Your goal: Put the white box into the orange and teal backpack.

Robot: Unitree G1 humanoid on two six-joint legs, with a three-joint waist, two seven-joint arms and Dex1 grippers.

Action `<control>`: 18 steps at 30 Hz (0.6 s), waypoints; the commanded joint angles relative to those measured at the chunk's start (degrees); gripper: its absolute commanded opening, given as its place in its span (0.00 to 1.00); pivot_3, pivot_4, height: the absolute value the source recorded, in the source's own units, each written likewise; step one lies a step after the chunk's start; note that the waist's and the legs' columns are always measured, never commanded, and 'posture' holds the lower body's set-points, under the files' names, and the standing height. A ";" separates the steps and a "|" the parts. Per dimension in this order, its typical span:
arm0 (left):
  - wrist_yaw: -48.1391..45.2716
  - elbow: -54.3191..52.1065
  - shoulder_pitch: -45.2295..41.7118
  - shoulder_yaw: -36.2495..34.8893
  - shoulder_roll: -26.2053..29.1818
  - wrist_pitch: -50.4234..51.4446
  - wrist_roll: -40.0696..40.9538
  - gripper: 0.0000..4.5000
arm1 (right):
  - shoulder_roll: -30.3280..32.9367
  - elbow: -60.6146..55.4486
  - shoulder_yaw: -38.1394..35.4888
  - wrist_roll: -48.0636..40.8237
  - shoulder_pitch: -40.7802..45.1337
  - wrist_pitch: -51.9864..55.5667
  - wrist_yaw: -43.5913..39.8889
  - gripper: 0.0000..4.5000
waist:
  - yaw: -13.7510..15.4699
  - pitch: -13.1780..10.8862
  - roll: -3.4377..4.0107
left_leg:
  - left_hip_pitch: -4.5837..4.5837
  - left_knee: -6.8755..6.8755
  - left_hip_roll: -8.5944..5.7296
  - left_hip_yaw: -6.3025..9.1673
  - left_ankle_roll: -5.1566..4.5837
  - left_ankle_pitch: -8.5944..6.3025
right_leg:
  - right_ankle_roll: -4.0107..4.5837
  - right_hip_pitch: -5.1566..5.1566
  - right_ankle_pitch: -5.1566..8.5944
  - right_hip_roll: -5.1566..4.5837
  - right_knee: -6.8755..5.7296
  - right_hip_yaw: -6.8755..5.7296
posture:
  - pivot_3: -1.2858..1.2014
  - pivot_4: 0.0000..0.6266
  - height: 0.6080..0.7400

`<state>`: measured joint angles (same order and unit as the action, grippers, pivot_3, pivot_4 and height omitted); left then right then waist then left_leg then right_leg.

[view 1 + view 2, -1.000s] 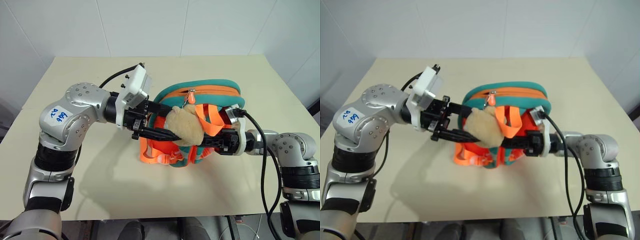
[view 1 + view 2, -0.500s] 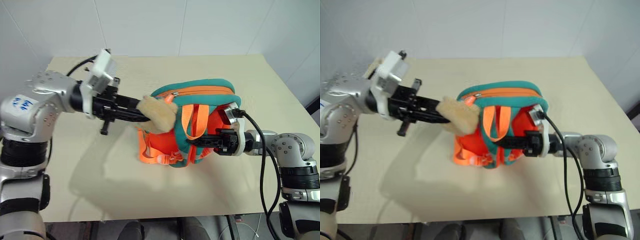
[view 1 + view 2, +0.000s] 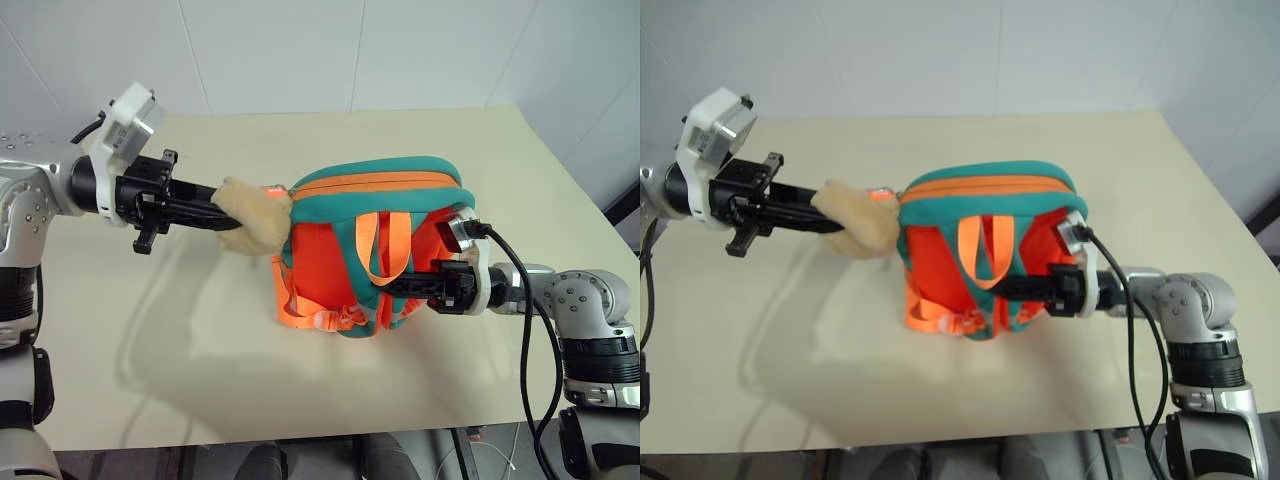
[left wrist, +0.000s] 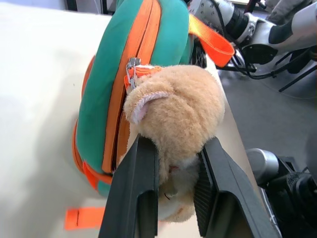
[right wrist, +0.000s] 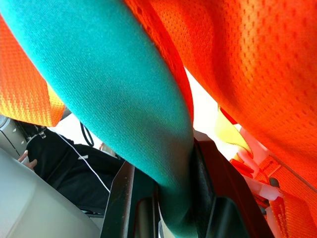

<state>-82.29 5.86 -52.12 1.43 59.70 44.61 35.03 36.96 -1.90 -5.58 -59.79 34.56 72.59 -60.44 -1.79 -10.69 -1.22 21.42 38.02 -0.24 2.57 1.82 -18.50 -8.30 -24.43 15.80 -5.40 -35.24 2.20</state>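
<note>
The robot's left gripper will release the tan plush toy on the bare table (image 3: 256,281) next to the lower orange strap of the backpack. The toy is now still held up above the table, close to the zipper pull.
The orange and teal backpack (image 3: 370,215) stands upright in the middle of the table, its orange straps facing me. Its tan plush toy (image 3: 250,215) hangs from the zipper pull (image 4: 132,64) at the backpack's left end. My left gripper (image 4: 176,148) is shut on the plush and holds it stretched out to the left of the backpack. On the backpack's right side, my right gripper (image 3: 395,287) is shut on a teal strap (image 5: 124,99). The white box is out of view.
The beige table (image 3: 200,340) has bare surface to the left of the backpack and in front of it. A white tiled wall (image 3: 300,50) stands behind the far edge. A black cable (image 3: 525,320) loops from my right wrist past the table's front edge.
My left gripper shut on the plush toy and moved left, drawing it from the backpack's front out past its left end. The right gripper kept still on the strap.
</note>
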 commanded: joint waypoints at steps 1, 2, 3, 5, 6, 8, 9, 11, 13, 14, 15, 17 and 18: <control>-0.42 4.09 3.35 2.38 1.30 -3.50 -5.72 0.12 | 0.16 -1.69 -2.14 -1.70 -0.93 0.43 0.96 0.29 | 0.06 0.00 0.00 | -0.01 0.00 0.00 0.00 0.00 0.00 | 0.00 0.00 0.00 -0.01 -0.03 0.00 | 0.52 0.24 1.00; -0.34 4.98 4.22 3.25 0.74 -4.31 -6.81 0.12 | 0.21 -1.79 -2.19 -1.88 -1.01 0.43 1.14 0.29 | 0.10 0.00 0.00 | -0.01 0.02 0.00 0.00 0.00 0.00 | 0.01 0.00 0.00 0.00 -0.05 0.00 | 0.52 0.24 1.00; -0.22 5.52 4.90 3.88 0.18 -4.42 -7.37 0.12 | 0.24 -1.87 -2.25 -2.06 -1.08 0.43 1.33 0.29 | 0.15 0.00 -0.01 | -0.01 0.04 0.00 0.00 0.00 0.00 | 0.01 0.00 0.00 0.00 -0.09 0.00 | 0.52 0.24 1.00; -0.02 6.26 6.07 5.29 -0.99 -4.63 -8.52 0.12 | 0.37 -1.99 -2.44 -2.42 -1.15 0.47 1.66 0.29 | 0.20 0.00 -0.01 | -0.01 0.05 0.00 0.00 0.00 0.00 | 0.01 0.01 0.00 -0.01 -0.09 0.00 | 0.52 0.24 1.00; 0.18 6.45 6.59 5.98 -1.70 -4.59 -9.07 0.12 | 0.44 -2.09 -2.55 -2.60 -1.22 0.48 1.83 0.29 | 0.20 0.00 -0.01 | -0.01 0.06 0.00 0.00 0.00 0.00 | 0.01 0.01 0.00 -0.01 -0.10 0.00 | 0.52 0.24 1.00; 0.84 6.77 7.23 7.04 -3.37 -4.63 -9.98 0.12 | 0.55 -2.27 -2.72 -2.90 -1.41 0.50 2.08 0.29 | 0.22 0.00 -0.01 | -0.01 0.05 0.00 0.01 -0.01 0.00 | 0.01 0.01 0.01 -0.02 -0.10 0.00 | 0.52 0.24 1.00; 1.33 6.89 7.50 7.55 -4.46 -4.55 -10.39 0.12 | 0.55 -2.35 -2.79 -3.02 -1.48 0.52 2.23 0.29 | 0.21 0.01 -0.01 | -0.01 0.05 0.00 0.01 -0.01 0.00 | 0.01 0.01 0.01 -0.01 -0.10 0.00 | 0.52 0.24 1.00; 2.93 6.87 8.48 8.55 -7.76 -4.19 -10.88 0.12 | 0.55 -2.56 -2.97 -3.31 -1.66 0.64 2.50 0.29 | 0.21 0.01 -0.01 | -0.01 0.04 0.00 0.00 -0.01 0.00 | 0.01 0.01 0.01 -0.02 -0.10 0.00 | 0.52 0.24 1.00; 5.01 6.45 10.05 9.42 -10.94 -4.78 -11.78 0.12 | 0.45 -2.74 -3.10 -3.51 -1.78 0.71 2.79 0.29 | 0.25 0.01 -0.01 | -0.01 0.06 -0.01 0.00 -0.01 0.00 | 0.01 0.01 0.01 -0.02 -0.11 0.00 | 0.52 0.24 1.00; 5.70 6.13 10.73 9.62 -11.76 -5.04 -12.29 0.12 | 0.40 -2.84 -3.14 -3.60 -1.84 0.75 2.95 0.29 | 0.21 0.01 -0.02 | -0.01 0.06 -0.01 0.00 -0.01 0.00 | 0.01 0.01 0.00 -0.03 -0.12 0.00 | 0.52 0.24 1.00; 6.22 5.59 11.76 9.94 -12.28 -5.58 -12.96 0.12 | 0.34 -2.90 -3.21 -3.74 -1.84 0.81 3.14 0.29 | 0.20 0.01 -0.02 | -0.01 0.07 -0.01 0.00 -0.01 0.00 | 0.01 0.01 0.00 -0.03 -0.12 0.00 | 0.52 0.24 1.00; 8.76 3.75 16.02 10.24 -14.15 -6.97 -13.86 0.12 | 0.15 -2.89 -3.71 -4.27 -1.66 1.00 3.74 0.29 | 0.22 0.02 -0.01 | -0.01 0.07 0.00 0.01 -0.01 0.00 | 0.01 0.00 0.01 -0.03 -0.13 0.00 | 0.52 0.24 1.00; 9.67 3.31 17.70 10.37 -14.80 -8.17 -14.42 0.12 | 0.16 -2.92 -3.84 -4.47 -1.66 1.06 3.92 0.29 | 0.27 0.05 0.05 | -0.05 0.05 0.00 0.00 -0.01 0.00 | 0.01 0.01 0.01 -0.05 -0.13 0.01 | 0.52 0.24 1.00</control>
<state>-74.20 10.33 -37.41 9.49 45.92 37.40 22.88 36.98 -2.87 -7.41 -62.45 32.77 73.24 -56.73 -1.52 -10.64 -1.18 21.33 38.06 -0.26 2.56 1.81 -18.50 -8.29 -24.40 15.81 -5.50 -35.37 2.20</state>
